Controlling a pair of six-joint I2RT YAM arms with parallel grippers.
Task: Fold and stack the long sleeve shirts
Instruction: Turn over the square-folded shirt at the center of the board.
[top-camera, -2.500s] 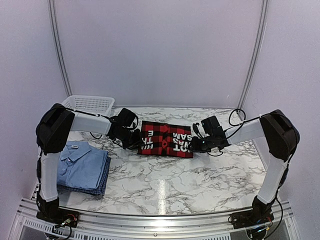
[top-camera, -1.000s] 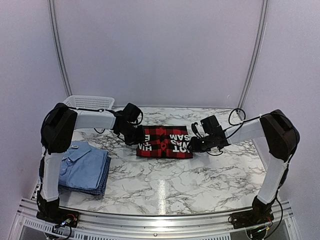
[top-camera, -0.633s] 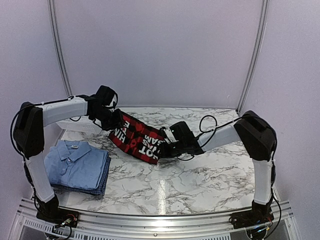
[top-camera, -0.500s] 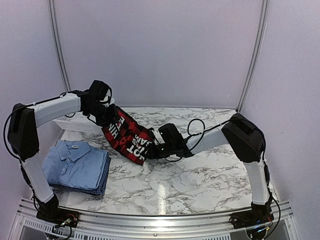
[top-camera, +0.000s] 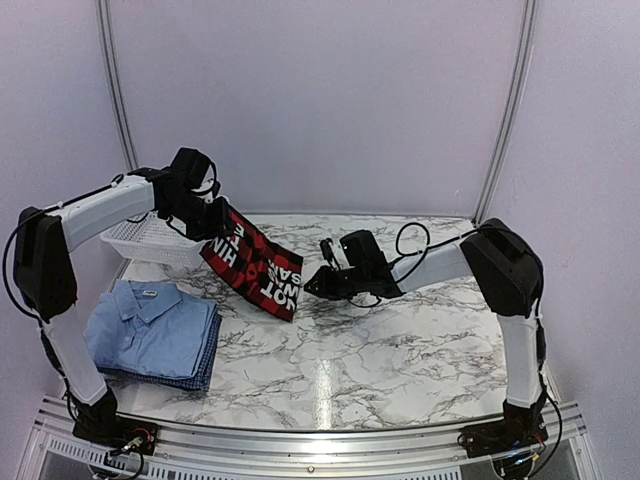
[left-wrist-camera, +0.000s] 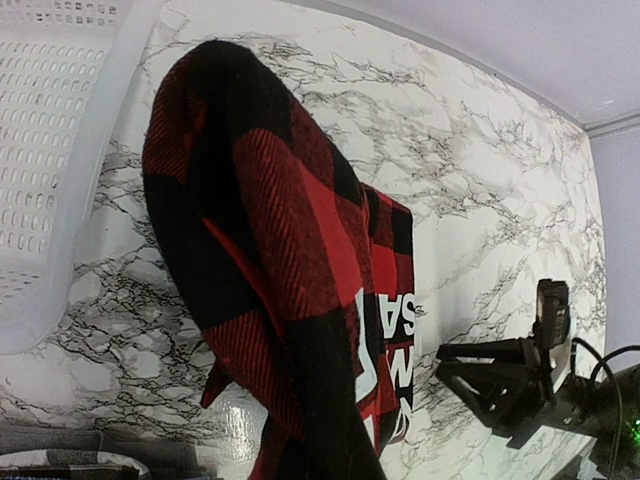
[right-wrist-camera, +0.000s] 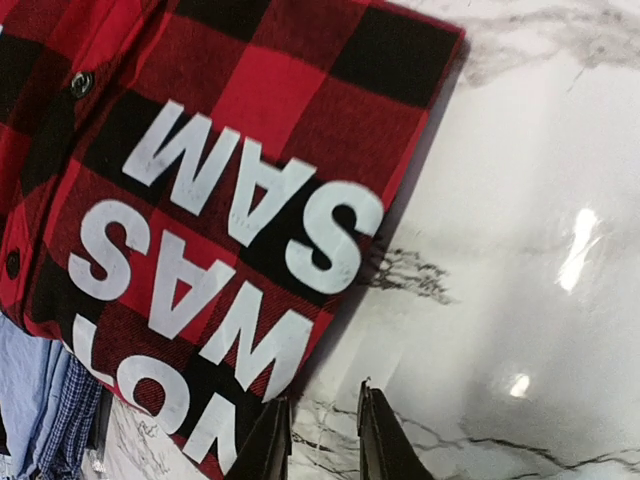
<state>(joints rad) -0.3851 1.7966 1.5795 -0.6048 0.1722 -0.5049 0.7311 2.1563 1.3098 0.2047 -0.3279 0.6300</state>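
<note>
Next, my left gripper lets go of the red-and-black plaid shirt on the marble table (top-camera: 338, 293) under my right gripper. The shirt now hangs slanted above the table.
The red-and-black plaid shirt (top-camera: 258, 268), folded, hangs slanted in the air above the marble table, white lettering showing. My left gripper (top-camera: 208, 218) is shut on its upper end, near the basket. In the left wrist view the plaid shirt (left-wrist-camera: 270, 290) covers my fingers. My right gripper (top-camera: 310, 286) stands just right of the shirt's lower end, apart from it. In the right wrist view my right gripper (right-wrist-camera: 322, 395) is open a little, with only marble between its fingers, next to the plaid shirt (right-wrist-camera: 220, 200). The light blue collared shirt (top-camera: 150, 325) lies folded on the blue checked one (top-camera: 205, 372) at the near left.
A white mesh basket (top-camera: 150, 240) stands at the back left, under and behind my left arm, and fills the left side of the left wrist view as the basket (left-wrist-camera: 50, 150). The marble table (top-camera: 400, 340) extends to the right. Curved wall rails rise at the back.
My left arm has lifted the plaid shirt and carried it leftward toward the basket. My right gripper followed, then opened its jaws a little and let go of the shirt's lower end.
</note>
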